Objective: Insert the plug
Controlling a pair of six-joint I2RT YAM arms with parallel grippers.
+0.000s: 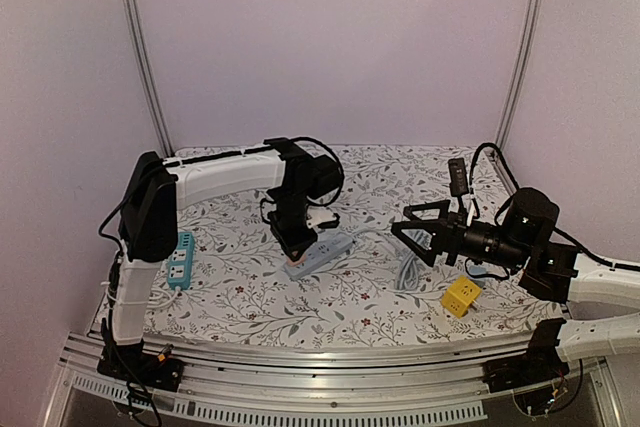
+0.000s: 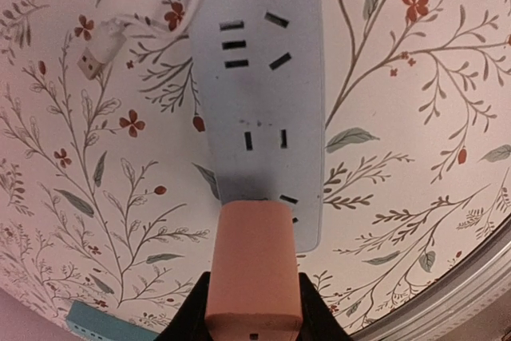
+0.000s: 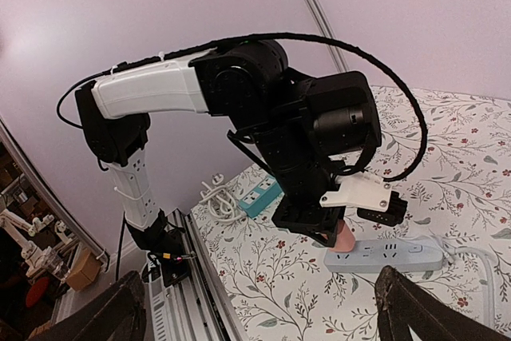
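Next, my left gripper lets go of the salmon-pink plug in the end socket of the pale grey-blue power strip [image 1: 297, 257] [image 2: 266, 209].
My left gripper [image 1: 297, 240] is shut on a salmon-pink plug [image 2: 252, 273], its black fingers [image 2: 185, 319] clamping both sides. The plug stands upright on the near end of a pale grey-blue power strip [image 2: 263, 77], covering a socket there; its prongs are hidden. The strip lies mid-table in the top view [image 1: 322, 253]. In the right wrist view the plug [image 3: 344, 239] rests on the strip's left end [image 3: 395, 255] under the left arm. My right gripper [image 1: 415, 232] is open and empty, raised above the table to the right of the strip and pointing at it.
A teal power strip [image 1: 180, 259] and a coiled white cable [image 3: 214, 201] lie at the left edge. A yellow cube adapter [image 1: 461, 297] and a grey cord [image 1: 410, 272] lie under the right arm. A white USB plug [image 2: 92, 61] lies beside the strip.
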